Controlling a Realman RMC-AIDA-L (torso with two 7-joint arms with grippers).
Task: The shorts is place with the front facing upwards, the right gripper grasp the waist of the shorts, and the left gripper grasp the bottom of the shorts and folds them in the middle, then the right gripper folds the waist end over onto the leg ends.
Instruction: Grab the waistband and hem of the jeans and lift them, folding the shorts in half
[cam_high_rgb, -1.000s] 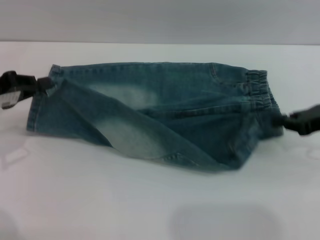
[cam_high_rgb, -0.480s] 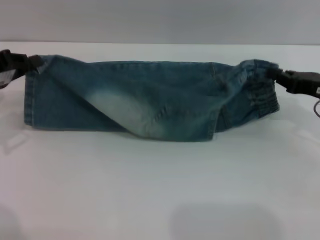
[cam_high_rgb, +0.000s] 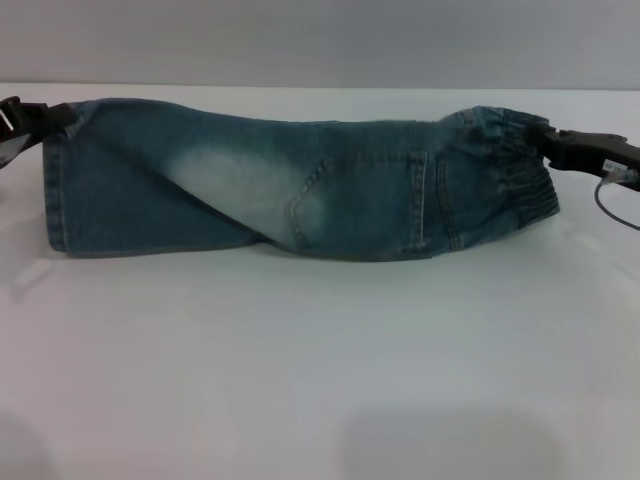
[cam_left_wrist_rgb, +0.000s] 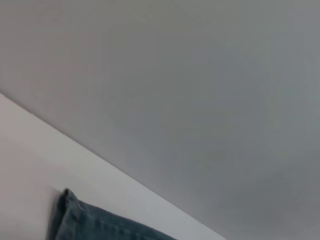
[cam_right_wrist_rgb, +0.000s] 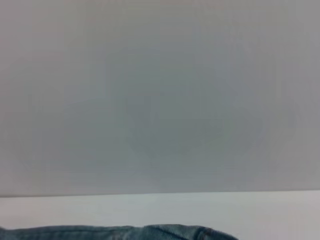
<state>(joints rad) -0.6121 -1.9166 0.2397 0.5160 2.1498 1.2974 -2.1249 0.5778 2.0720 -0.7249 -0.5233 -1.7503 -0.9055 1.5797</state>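
Observation:
My right gripper is holding the waist's far edge. I need to let go of it at the far corner of the ruffled end (cam_high_rgb: 515, 131), a little toward the pocket.
The shorts (cam_high_rgb: 300, 190) lie across the white table, doubled along their length into one long band with a pale faded patch on top. The ruffled waist (cam_high_rgb: 522, 170) is at the right end. The leg ends, with their straight hem (cam_high_rgb: 55, 200), are at the left end. My left gripper (cam_high_rgb: 66, 116) is shut on the far corner of the bottom of the shorts. My right gripper (cam_high_rgb: 548, 144) is shut on the far edge of the waist. Each wrist view shows only a strip of denim, the shorts (cam_left_wrist_rgb: 95, 225) in the left one and the shorts (cam_right_wrist_rgb: 125, 232) in the right.
The white table (cam_high_rgb: 320, 380) stretches wide in front of the shorts. A grey wall (cam_high_rgb: 320, 40) rises just behind the table's far edge. A thin cable (cam_high_rgb: 612, 205) loops under the right wrist.
Both grippers have moved toward the far side of the table, carrying the near half of the shorts over the far half. The cloth now lies flatter and more stretched.

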